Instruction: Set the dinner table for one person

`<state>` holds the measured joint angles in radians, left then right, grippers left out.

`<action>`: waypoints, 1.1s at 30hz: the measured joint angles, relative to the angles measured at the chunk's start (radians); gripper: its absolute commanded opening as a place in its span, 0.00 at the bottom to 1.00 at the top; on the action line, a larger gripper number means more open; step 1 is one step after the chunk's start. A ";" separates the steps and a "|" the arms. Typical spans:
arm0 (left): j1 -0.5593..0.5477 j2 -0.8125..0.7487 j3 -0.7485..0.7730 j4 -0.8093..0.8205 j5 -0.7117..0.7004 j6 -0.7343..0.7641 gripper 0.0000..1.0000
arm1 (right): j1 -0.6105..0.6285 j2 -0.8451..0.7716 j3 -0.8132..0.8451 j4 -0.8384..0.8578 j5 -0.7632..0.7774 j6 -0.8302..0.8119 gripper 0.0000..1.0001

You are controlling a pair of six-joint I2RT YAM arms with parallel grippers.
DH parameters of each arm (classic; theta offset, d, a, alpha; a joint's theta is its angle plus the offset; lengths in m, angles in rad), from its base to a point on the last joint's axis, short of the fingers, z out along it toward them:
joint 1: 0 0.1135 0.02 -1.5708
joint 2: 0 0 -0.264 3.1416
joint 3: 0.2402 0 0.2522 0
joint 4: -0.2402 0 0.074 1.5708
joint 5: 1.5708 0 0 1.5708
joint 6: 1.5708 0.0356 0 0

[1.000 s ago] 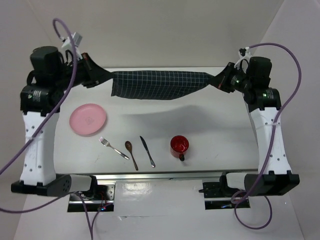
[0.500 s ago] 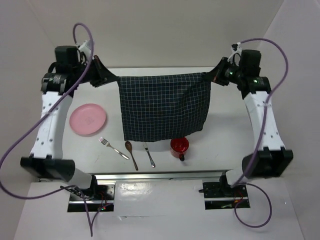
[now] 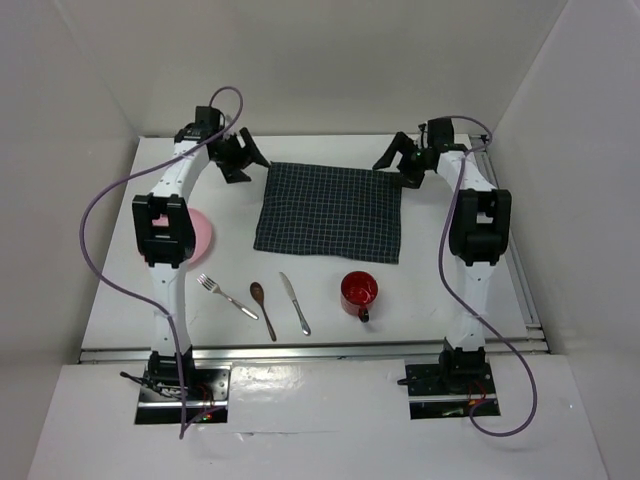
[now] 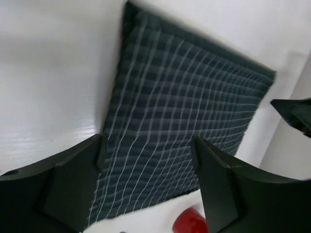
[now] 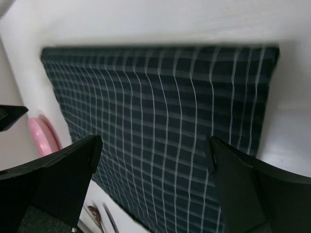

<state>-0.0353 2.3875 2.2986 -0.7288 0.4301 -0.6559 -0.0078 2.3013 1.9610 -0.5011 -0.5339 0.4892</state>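
Observation:
I should next close my left gripper and move it over to the middle of the mat's plate-side edge [image 3: 276, 203] [image 4: 125, 121], and there I should press its closed fingertips down on the dark navy checked mat to slide it.
The dark navy checked mat [image 3: 330, 210] lies flat on the white dinner table [image 3: 415, 310], toward the far middle. My left gripper [image 3: 248, 165] hovers open just off the mat's far left corner with nothing between its fingers. Off the far right corner my right gripper [image 3: 397, 168] is open and empty too. The left wrist view looks down the mat [image 4: 184, 107] through the open gripper [image 4: 147, 148]. In the right wrist view the mat [image 5: 160, 97] fills the frame beyond the open gripper [image 5: 153, 145].
A pink plate [image 3: 202, 235] sits left of the mat, half hidden behind my left arm. Along the near side lie a fork [image 3: 225, 295], a wooden spoon [image 3: 262, 308] and a knife [image 3: 295, 302]. A red mug [image 3: 359, 291] stands near the mat's front right corner.
The mat, held stretched in the air between both shut grippers, now lies spread flat on the table. Both grippers have opened and let it go, and both arms have reached farther out.

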 measured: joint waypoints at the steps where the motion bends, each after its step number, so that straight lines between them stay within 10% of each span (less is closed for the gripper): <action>1: 0.000 -0.023 -0.068 0.013 -0.005 0.001 0.88 | 0.000 -0.017 -0.037 0.010 0.007 -0.001 0.96; 11: -0.072 -0.220 -0.302 0.071 -0.067 0.077 0.23 | 0.003 -0.261 -0.415 0.070 0.121 -0.037 0.23; 23: -0.160 -0.010 -0.244 0.107 -0.125 0.064 0.07 | 0.006 -0.237 -0.489 0.076 0.182 -0.039 0.12; 33: -0.141 -0.132 -0.550 0.187 -0.134 0.015 0.00 | 0.029 -0.205 -0.540 0.124 0.153 -0.037 0.08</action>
<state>-0.1764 2.2555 1.7485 -0.5419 0.2962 -0.6407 0.0216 2.0960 1.4212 -0.3775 -0.3809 0.4522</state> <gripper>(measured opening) 0.153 0.110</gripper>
